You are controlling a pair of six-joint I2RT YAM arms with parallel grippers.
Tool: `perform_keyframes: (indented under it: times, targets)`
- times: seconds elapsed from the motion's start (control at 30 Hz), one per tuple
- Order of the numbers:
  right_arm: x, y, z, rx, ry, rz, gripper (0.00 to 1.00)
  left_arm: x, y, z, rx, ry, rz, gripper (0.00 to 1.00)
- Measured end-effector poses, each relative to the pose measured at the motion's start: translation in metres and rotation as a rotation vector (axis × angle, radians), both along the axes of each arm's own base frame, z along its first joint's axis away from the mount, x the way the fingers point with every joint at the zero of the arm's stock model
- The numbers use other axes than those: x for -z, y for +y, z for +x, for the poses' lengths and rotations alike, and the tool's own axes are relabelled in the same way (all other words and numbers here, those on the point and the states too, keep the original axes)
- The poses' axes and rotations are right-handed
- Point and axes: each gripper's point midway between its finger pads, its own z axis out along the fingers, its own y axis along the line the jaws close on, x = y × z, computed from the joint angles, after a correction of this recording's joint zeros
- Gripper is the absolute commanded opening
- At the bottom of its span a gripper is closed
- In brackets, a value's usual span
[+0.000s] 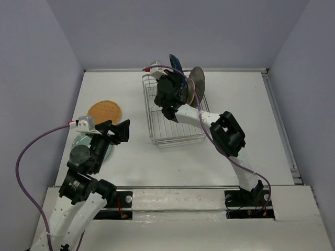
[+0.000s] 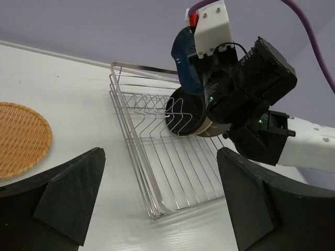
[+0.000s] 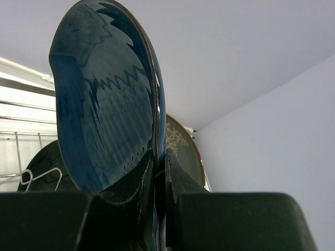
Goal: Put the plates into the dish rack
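My right gripper needs to release the dark blue plate upright in the wire dish rack (image 1: 178, 92), beside the black plate.
My right gripper (image 1: 175, 76) is shut on the rim of the dark blue plate (image 1: 175, 63) and holds it upright over the far end of the wire dish rack (image 1: 157, 130). In the right wrist view the blue plate (image 3: 104, 104) sits between the fingers (image 3: 138, 183). The grey deer plate (image 1: 198, 81) stands in the rack to its right, and a black plate (image 2: 186, 117) stands on the tines. My left gripper (image 1: 118, 130) is open and empty above the pale teal plate (image 1: 82, 140). The orange woven plate (image 1: 104, 111) lies flat beyond it. I cannot make out the cream plate.
Grey walls enclose the white table (image 1: 246, 115) at the back and both sides. The near half of the rack (image 2: 136, 151) holds only bare wire. The right arm (image 1: 225, 133) crosses the table to the right of the rack.
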Motion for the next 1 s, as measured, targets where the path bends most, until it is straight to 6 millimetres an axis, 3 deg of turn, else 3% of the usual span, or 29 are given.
perform_keyframes:
  times: [0.77, 0.83, 0.93, 1.0]
  targets:
    - [0.117, 0.000, -0.015, -0.014, 0.209, 0.193, 0.07, 0.004, -0.004, 0.004, 0.009, 0.019, 0.006, 0.99]
    - [0.118, -0.002, -0.019, -0.009, 0.212, 0.253, 0.08, 0.008, -0.006, 0.006, 0.009, 0.035, 0.010, 0.99]
    - [0.118, -0.006, -0.025, -0.004, 0.229, 0.330, 0.23, 0.016, -0.008, 0.012, 0.009, 0.067, 0.019, 0.99]
    - [0.121, -0.007, -0.032, -0.002, 0.251, 0.409, 0.48, 0.023, -0.009, 0.017, 0.002, 0.099, 0.028, 0.99]
